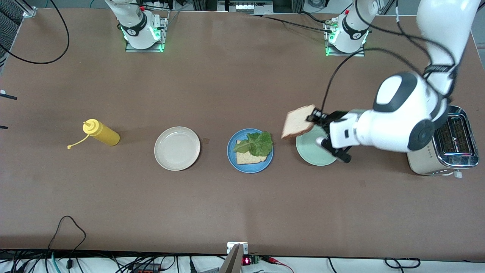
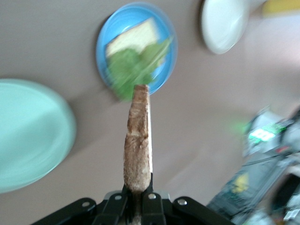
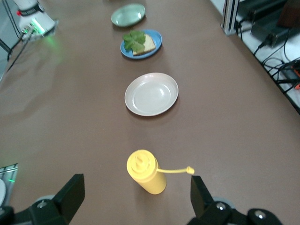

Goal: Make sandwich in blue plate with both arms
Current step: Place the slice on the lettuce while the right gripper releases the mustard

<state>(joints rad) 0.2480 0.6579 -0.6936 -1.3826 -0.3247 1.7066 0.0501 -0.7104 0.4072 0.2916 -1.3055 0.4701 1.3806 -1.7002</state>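
Observation:
Next, my left gripper lets go of the second bread slice on the green lettuce leaf in the blue plate [image 1: 253, 146] [image 2: 136, 60].
The blue plate [image 1: 232, 152] holds one toasted bread slice [image 1: 246, 157] with a green lettuce leaf [image 1: 259, 143] on top. My left gripper [image 1: 315, 115] is shut on a second bread slice [image 1: 297, 122], held in the air on edge over the gap between the blue plate and the mint-green plate [image 1: 314, 153]. In the left wrist view the held slice [image 2: 137, 140] stands up from the left gripper [image 2: 137, 194], with the blue plate [image 2: 105, 37] and lettuce [image 2: 133, 68] below. My right gripper [image 3: 137, 187] is open and empty, waiting above the yellow bottle's end of the table; the front view shows only its fingertips, at the left edge.
A cream-white plate [image 1: 177, 148] lies beside the blue plate toward the right arm's end. A yellow squeeze bottle [image 1: 102, 132] lies past it. A silver toaster [image 1: 451, 142] stands at the left arm's end, under the left arm.

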